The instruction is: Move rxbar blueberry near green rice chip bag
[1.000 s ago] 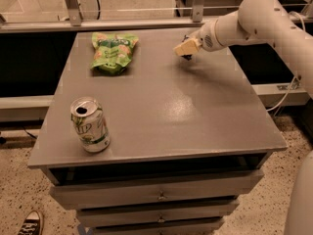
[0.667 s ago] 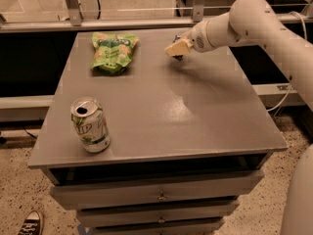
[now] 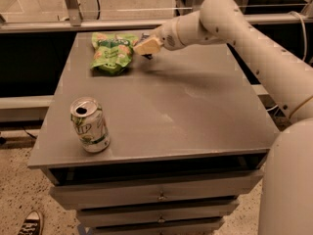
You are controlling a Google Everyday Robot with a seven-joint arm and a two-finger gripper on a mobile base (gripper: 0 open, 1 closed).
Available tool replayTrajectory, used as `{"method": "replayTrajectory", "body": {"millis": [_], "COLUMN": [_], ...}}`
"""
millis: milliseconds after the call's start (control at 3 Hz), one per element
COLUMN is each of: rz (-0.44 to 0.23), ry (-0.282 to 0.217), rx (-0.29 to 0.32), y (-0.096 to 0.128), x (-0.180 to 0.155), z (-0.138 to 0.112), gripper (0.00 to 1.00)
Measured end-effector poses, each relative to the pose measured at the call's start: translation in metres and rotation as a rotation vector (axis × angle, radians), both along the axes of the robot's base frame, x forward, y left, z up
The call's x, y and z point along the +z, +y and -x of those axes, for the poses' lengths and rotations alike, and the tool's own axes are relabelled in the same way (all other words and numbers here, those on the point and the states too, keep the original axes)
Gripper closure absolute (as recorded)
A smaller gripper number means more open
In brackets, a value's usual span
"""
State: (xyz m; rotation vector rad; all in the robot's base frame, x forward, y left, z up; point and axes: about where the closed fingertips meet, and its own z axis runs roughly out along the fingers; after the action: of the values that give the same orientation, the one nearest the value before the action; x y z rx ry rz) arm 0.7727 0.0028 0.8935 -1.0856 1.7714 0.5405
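Observation:
My gripper is going to release the rxbar blueberry on the grey table [image 3: 145, 70] next to the near end of the green rice chip bag.
The green rice chip bag [image 3: 112, 53] lies at the table's far left, lime green with pale chip pictures. My gripper [image 3: 146, 48] hovers just right of the bag, low over the table top. It is shut on the rxbar blueberry [image 3: 148, 57]. Only a small dark sliver of the bar shows beneath the cream fingers [image 3: 145, 45]; the rest is hidden. The bar is close to the bag's right edge and does not touch the table.
A green-and-white soda can [image 3: 90, 125] stands upright near the front left corner of the grey table [image 3: 195, 111]. Drawers run below the table's front edge. My arm reaches in from the right across the far side. A shoe [image 3: 30, 223] shows on the floor at lower left.
My gripper has moved left along the far side of the table with the dark bar in it, from right of centre to just beside the green bag.

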Motion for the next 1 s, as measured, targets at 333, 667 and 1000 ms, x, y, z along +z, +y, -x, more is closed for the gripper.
{"method": "replayTrajectory", "body": {"millis": [333, 667, 1000], "rz": [-0.005, 0.020, 0.047], "ry": [0.024, 0.069, 0.100], "rx": [0.072, 0.085, 0.074], "y": [0.029, 0.030, 0.019], "x": [-0.002, -0.012, -0.021], "z": [0.010, 0.018, 0.022], "gripper": [1.00, 1.00, 1.00]}}
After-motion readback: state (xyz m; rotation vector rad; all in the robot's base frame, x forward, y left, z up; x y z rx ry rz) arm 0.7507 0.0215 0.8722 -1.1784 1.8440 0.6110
